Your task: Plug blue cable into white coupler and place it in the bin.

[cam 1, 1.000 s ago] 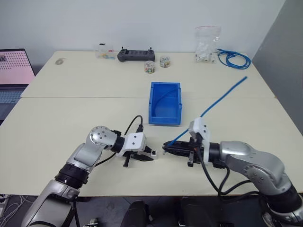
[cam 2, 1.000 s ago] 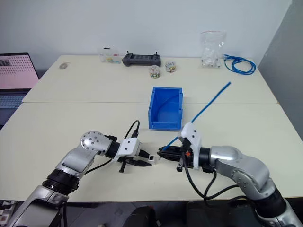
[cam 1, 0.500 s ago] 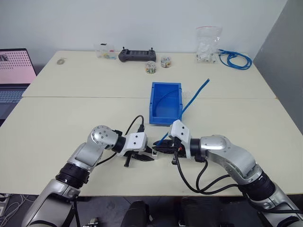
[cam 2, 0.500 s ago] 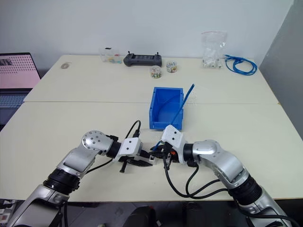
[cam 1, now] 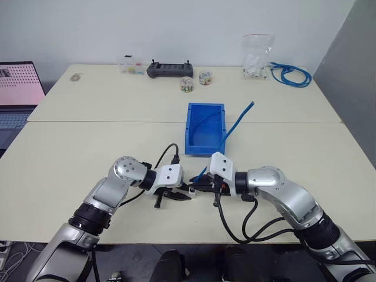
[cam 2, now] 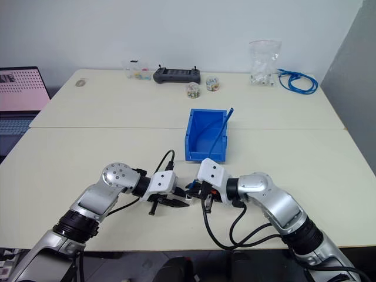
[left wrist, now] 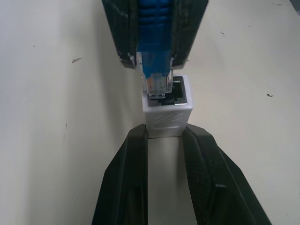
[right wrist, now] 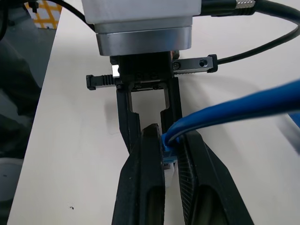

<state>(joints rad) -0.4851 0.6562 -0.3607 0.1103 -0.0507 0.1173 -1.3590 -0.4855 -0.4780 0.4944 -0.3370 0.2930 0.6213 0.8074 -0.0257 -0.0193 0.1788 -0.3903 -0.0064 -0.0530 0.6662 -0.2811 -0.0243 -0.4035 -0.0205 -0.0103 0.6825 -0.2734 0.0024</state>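
Note:
My right gripper has the blue cable's plug end. Next, I need to push it into the white coupler; only then will it be time to let both drop into the blue bin [cam 1: 198, 133].
At the table's front middle my two grippers meet tip to tip. My left gripper [left wrist: 165, 136] is shut on the white coupler [left wrist: 167, 110], a small white block whose dark socket faces the other hand. My right gripper [right wrist: 168, 135] is shut on the blue cable [cam 1: 235, 127] just behind its clear plug [left wrist: 157, 84]. The plug's tip sits at the mouth of the socket, slightly off to one side. From the right gripper [cam 1: 198, 187] the cable rises back over the blue bin [cam 1: 191, 144], which stands just behind the grippers.
Along the far edge are a black controller [cam 1: 169, 68], two small jars [cam 1: 185, 83], a small clear box [cam 1: 130, 64], a clear bag [cam 1: 257, 56] and a coiled blue cable bundle [cam 1: 291, 74]. A laptop [cam 1: 17, 94] sits at the far left.
My right gripper has moved left to the left gripper and rolled, swinging the cable's free end from the right to over the bin. The left gripper has kept still with the coupler.

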